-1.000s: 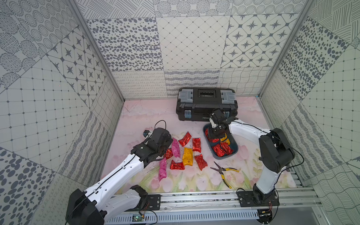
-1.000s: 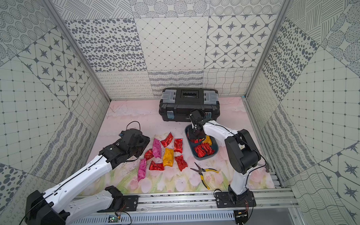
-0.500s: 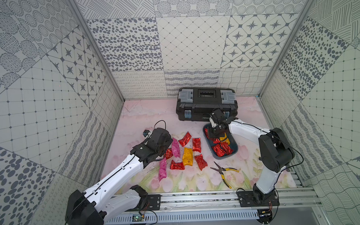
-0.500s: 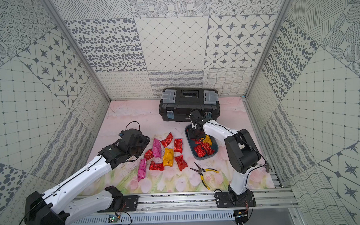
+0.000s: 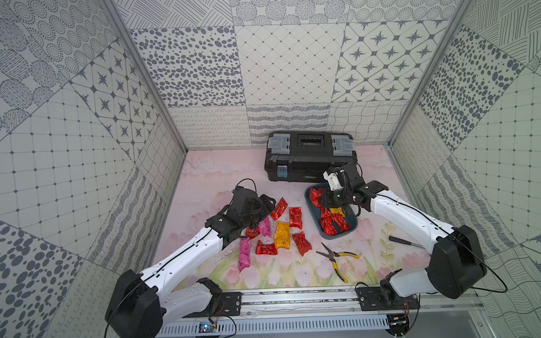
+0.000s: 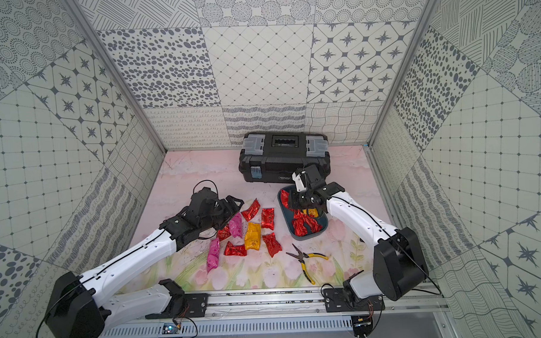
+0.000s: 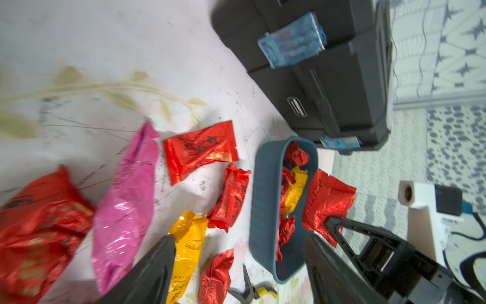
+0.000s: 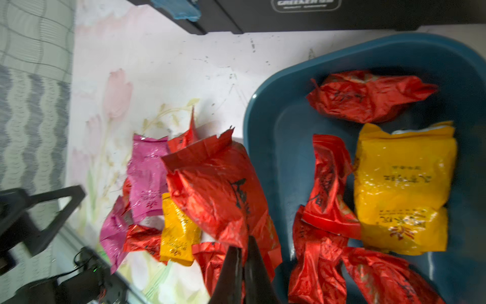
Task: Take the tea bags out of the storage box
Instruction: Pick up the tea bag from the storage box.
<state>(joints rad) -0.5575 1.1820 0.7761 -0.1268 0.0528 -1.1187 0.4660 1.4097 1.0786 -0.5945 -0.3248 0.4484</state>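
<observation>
I need to next use my left gripper to grab the loose end (image 5: 314,194) (image 7: 325,191) of the red tea bag that my right gripper is holding over the storage box.
The teal storage box (image 5: 339,235) (image 8: 263,110) holds several red tea bags and a yellow one (image 8: 402,189). My right gripper (image 8: 243,244) (image 5: 321,200) is shut on a crinkled red tea bag (image 8: 218,189) (image 7: 326,200), holding it up over the box's rim on the side facing the pile. Several tea bags lie loose on the table left of the box: red (image 5: 295,217), pink (image 5: 244,254) and yellow (image 5: 281,236). My left gripper (image 5: 264,211) (image 7: 239,238) hovers open over the pile's left side, with nothing between its fingers.
A large black toolbox (image 5: 309,159) stands right behind the storage box. Yellow-handled pliers (image 5: 337,258) lie near the front, right of the pile. A thin dark tool (image 5: 401,241) lies under my right arm. Patterned walls close in the table on three sides.
My right gripper has closed on a red tea bag in the box and raised it. My left gripper's jaws have opened wider over the pile.
</observation>
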